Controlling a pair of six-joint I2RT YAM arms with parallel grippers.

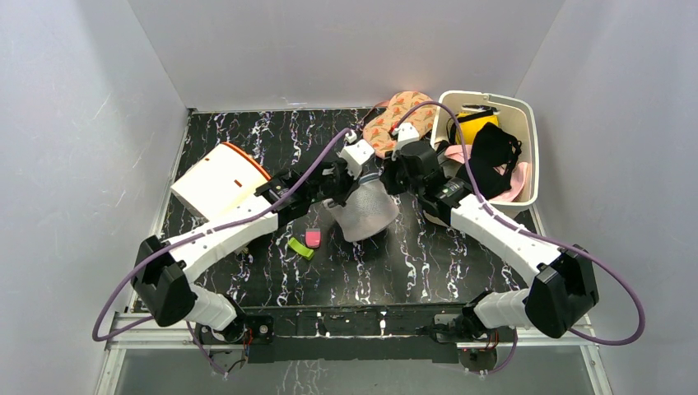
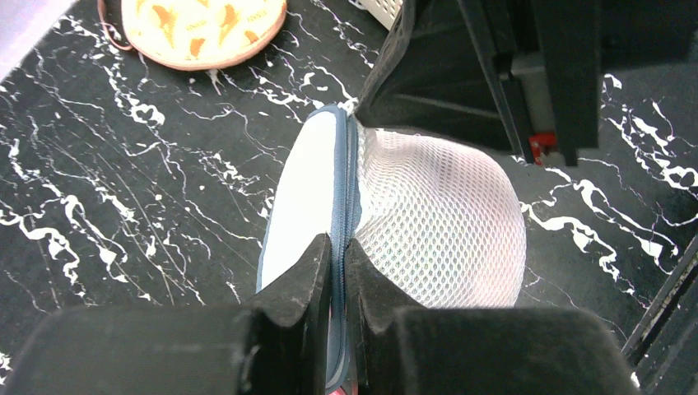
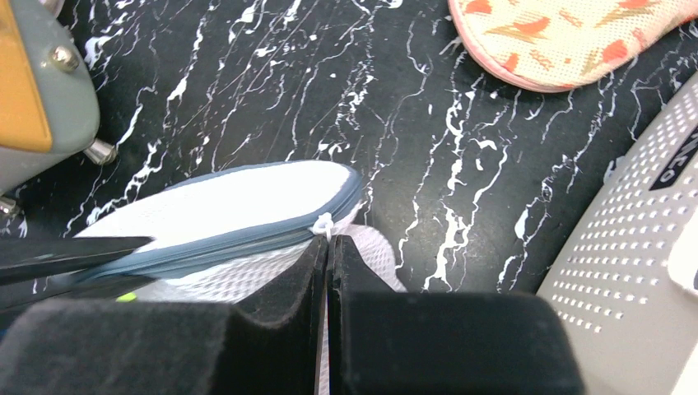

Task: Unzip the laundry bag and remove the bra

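The blue zip band is held by my left gripper far from the white zip pull loop; it should open and take the band (image 2: pixel 351 140) beside the loop.
The laundry bag (image 1: pixel 368 212), a white mesh drum with a blue zip band, hangs between both grippers above the middle of the black marble table. My left gripper (image 1: pixel 346 191) (image 2: pixel 338 243) is shut on the bag's blue zipped rim (image 2: pixel 343 189), its fingers on either side of the band. From the right, my right gripper (image 1: pixel 387 178) (image 3: pixel 328 243) is shut on the bag's small white zip pull loop (image 3: pixel 323 223). The zip looks closed along the stretch I can see. The bra is hidden.
A white boxy appliance stands at the left. At the back right, a cream tub (image 1: pixel 528 123) holds black, yellow and pink clothes. A carrot-print pouch (image 1: pixel 397 118) lies behind the bag. Green and pink clips (image 1: pixel 306 243) lie in front.
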